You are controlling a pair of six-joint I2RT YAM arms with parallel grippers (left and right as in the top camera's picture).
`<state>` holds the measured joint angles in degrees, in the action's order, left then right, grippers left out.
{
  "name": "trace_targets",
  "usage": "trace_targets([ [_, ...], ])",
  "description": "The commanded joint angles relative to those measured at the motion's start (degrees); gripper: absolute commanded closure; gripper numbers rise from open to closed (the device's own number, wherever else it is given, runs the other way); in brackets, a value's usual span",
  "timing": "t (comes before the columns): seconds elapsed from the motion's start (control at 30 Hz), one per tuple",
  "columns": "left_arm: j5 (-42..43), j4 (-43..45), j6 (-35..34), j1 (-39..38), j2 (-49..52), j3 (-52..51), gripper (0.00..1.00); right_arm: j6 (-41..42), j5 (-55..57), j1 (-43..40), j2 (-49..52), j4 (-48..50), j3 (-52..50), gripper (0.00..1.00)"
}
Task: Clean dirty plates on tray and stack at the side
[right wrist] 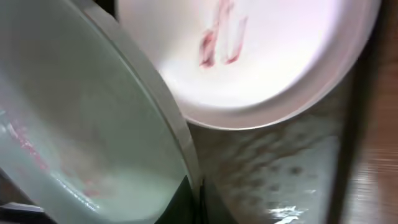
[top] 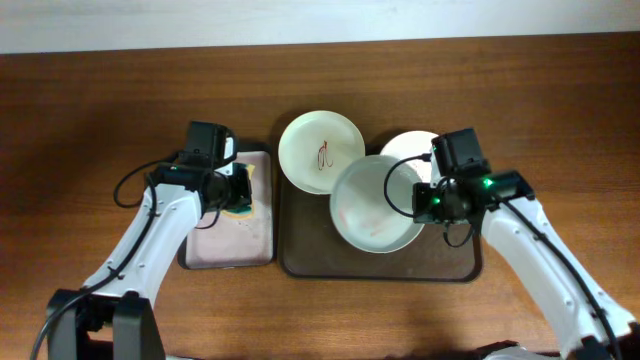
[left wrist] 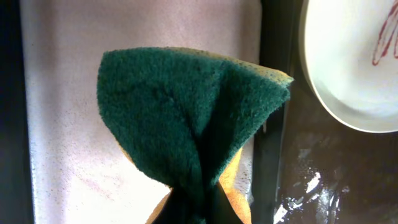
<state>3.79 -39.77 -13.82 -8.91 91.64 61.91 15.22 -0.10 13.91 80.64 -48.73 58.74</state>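
The mint green plate will go from my right gripper onto the wooden table [top: 521, 196] beside the big tray, opposite the small tray.
The dark brown tray [top: 300, 262] holds two plates. A white plate [top: 321, 150] with a red squiggle sits at its back left. A second white plate [top: 405, 146] lies at the back right, also seen in the right wrist view [right wrist: 280, 56]. My right gripper [top: 428, 200] is shut on the rim of the mint green plate [top: 370, 205] and holds it tilted above the tray; its rim fills the right wrist view [right wrist: 93, 118]. My left gripper [top: 240, 190] is shut on a green and yellow sponge [left wrist: 186, 118] over the small tray.
A smaller dark tray [top: 262, 255] with pinkish lining [left wrist: 62, 124] lies left of the big tray. The big tray's floor is wet and glossy [left wrist: 311, 180]. Bare wooden table [top: 80, 120] surrounds both trays.
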Motion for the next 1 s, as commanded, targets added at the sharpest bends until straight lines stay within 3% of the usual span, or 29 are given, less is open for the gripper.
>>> trace_targets([
  [0.0, 1.33, 0.33, 2.19, 0.50, 2.08, 0.07, 1.00, -0.09, 17.53, 5.88, -2.60, 0.00, 1.49, 0.96],
  [0.43, 1.36, 1.33, 2.16, 0.50, 5.01, 0.04, 1.00, 0.04, 60.11, 37.46, -3.08, 2.67, 3.10, 0.96],
  [0.57, 1.36, 1.33, 2.16, 0.50, 5.01, 0.04, 1.00, 0.07, 69.64, 42.71, -3.08, 4.17, 3.10, 0.96],
  [0.77, 1.36, 1.33, 2.16, 0.50, 5.03, 0.04, 1.00, 0.57, 67.76, 42.80, -3.08, 5.11, 3.10, 0.96],
  [0.97, 1.38, 1.29, 2.16, 0.50, 5.01, 0.04, 1.00, 12.52, 48.48, 33.92, -3.08, 4.57, 3.10, 0.96],
])
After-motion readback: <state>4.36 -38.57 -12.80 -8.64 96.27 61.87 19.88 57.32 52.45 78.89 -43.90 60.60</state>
